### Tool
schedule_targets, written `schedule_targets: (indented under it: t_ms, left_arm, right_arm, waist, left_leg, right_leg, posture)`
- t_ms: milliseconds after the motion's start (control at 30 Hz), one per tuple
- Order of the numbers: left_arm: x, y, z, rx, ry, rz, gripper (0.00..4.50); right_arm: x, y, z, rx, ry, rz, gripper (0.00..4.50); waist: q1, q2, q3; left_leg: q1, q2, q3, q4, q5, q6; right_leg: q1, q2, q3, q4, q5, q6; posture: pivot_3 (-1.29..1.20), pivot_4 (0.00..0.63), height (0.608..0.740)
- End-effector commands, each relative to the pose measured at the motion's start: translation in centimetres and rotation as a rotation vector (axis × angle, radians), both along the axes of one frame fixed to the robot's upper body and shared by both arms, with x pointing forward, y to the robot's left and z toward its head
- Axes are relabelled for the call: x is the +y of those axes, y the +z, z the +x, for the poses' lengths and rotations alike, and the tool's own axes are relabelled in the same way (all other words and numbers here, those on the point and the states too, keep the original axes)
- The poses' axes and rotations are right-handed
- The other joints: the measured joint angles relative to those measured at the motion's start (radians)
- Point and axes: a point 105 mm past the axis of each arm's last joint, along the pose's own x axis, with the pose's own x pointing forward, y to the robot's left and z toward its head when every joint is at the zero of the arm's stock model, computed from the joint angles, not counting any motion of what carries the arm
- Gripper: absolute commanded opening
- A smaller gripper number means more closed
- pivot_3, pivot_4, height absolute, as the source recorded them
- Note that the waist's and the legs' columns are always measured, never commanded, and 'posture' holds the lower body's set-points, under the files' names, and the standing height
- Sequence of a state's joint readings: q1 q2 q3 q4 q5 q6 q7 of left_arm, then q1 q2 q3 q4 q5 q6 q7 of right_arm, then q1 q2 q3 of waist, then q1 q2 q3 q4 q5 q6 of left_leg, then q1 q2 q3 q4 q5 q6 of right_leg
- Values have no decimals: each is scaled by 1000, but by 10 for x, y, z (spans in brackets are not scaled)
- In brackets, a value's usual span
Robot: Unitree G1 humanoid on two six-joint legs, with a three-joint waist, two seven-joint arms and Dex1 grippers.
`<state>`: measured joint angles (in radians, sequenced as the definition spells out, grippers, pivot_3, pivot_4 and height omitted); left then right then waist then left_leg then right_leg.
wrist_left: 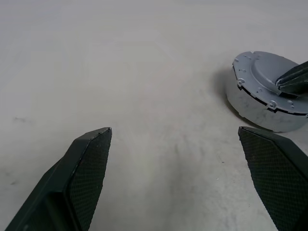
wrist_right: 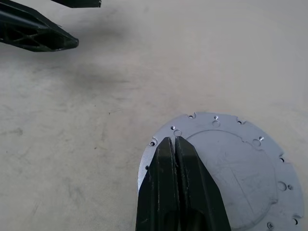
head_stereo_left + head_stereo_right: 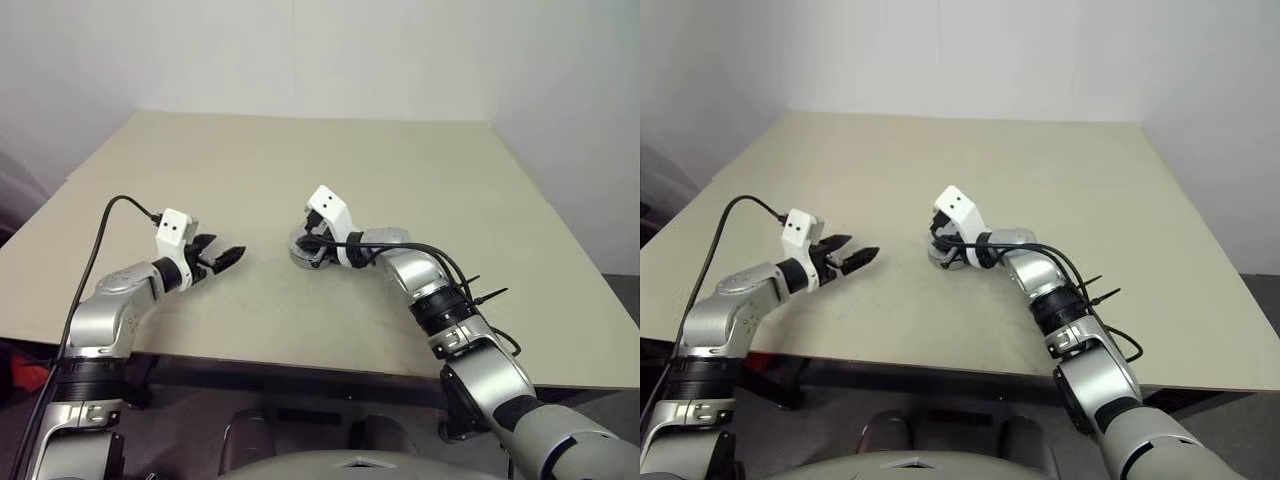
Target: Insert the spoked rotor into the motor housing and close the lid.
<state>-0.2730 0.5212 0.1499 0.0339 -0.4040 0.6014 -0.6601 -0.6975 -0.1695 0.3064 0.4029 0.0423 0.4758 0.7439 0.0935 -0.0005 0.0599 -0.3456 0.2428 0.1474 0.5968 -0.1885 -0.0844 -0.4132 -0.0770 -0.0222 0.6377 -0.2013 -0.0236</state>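
The robot's shut fingers are at the lid's rim and the motor housing is unheld, so the right gripper should clasp the raised middle on top of the housing before the left gripper reaches the lid.
The motor housing (image 1: pixel 262 111) is a short silver-grey cylinder near the middle of the table. The light-grey lid (image 2: pixel 236 163) lies flat on top of it, plain face up. My right gripper (image 2: pixel 173 140) is shut with nothing between its fingers. Its tips sit at the lid's rim, on it or just above it; I cannot tell which. To the left of the housing, my left gripper (image 3: pixel 226 256) hangs open and empty over bare table, pointing toward the housing. The spoked rotor is hidden from view.
The beige table (image 3: pixel 420 180) stretches well beyond the housing on all sides. Its front edge (image 3: pixel 300 352) runs well in front of both grippers. A black cable (image 3: pixel 110 225) loops from my left wrist.
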Motion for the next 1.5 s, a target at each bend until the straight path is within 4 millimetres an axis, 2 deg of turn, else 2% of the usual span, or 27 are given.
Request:
schedule_targets:
  t_ms: [33,133,200,333,467,800,1300,1400,1467,1500]
  left_arm:
    - [2,19,5,-63,-1,7,4500]
    - [1,19,7,-65,-3,8,4500]
    - [1,19,8,-65,-4,8,4500]
    - [-1,19,11,-64,-11,7,4500]
    - [-4,21,13,-65,-28,10,4500]
    - [-1,24,14,-66,-36,23,4500]
    - [7,29,12,-67,-30,46,4500]
    - [7,29,12,-67,-29,48,4500]
    - [7,29,12,-68,-28,48,4500]
    - [7,29,12,-68,-28,49,4500]
  right_arm:
    - [-9,-15,0,60,-42,15,12]
    - [-1,20,-3,74,34,201,12]
    - [0,39,-2,20,56,256,12]
    - [1,50,-2,-35,91,284,12]
    - [-5,45,8,-85,49,262,935]
    - [-7,28,20,-149,-2,239,4421]
    - [-13,-4,23,-148,-28,176,4470]
    - [-17,-7,23,-144,-38,177,3853]
    - [-17,-6,23,-145,-38,178,3210]
    - [-17,-6,24,-148,-35,178,3121]
  waist:
    - [0,0,0]
    - [0,0,0]
    - [-1,0,1]
    - [-1,0,1]
    - [-1,0,0]
    - [-3,0,1]
    - [-11,0,1]
    - [-12,0,1]
    - [-12,0,1]
    - [-12,0,1]
  left_leg:
    - [1,0,0,0,0,0]
    - [3,0,0,0,0,0]
    - [3,0,-1,0,0,0]
    - [1,0,-1,-1,0,0]
    - [-4,0,-1,-1,0,0]
    - [-6,0,-1,-1,0,0]
    - [-6,0,-1,-2,0,0]
    - [-6,0,0,-2,0,0]
    - [-6,0,-1,-2,0,0]
    - [-6,0,-1,-2,0,0]
  right_leg:
    - [1,0,0,0,0,0]
    - [4,0,0,-1,0,1]
    - [4,0,0,-1,0,1]
    - [1,0,0,-1,0,0]
    - [-3,0,0,-2,3,-5]
    - [-5,0,0,-2,3,-6]
    - [-6,0,-1,-2,3,-6]
    - [-6,0,0,-2,3,-6]
    - [-6,0,-1,-2,3,-6]
    - [-6,0,0,-2,3,-6]
  posture:
    - [0,0,740]
    - [0,0,740]
    - [0,0,740]
    - [0,0,740]
    - [0,0,740]
    - [0,0,740]
    - [0,0,740]
    - [0,0,740]
    - [0,0,740]
    - [0,0,740]
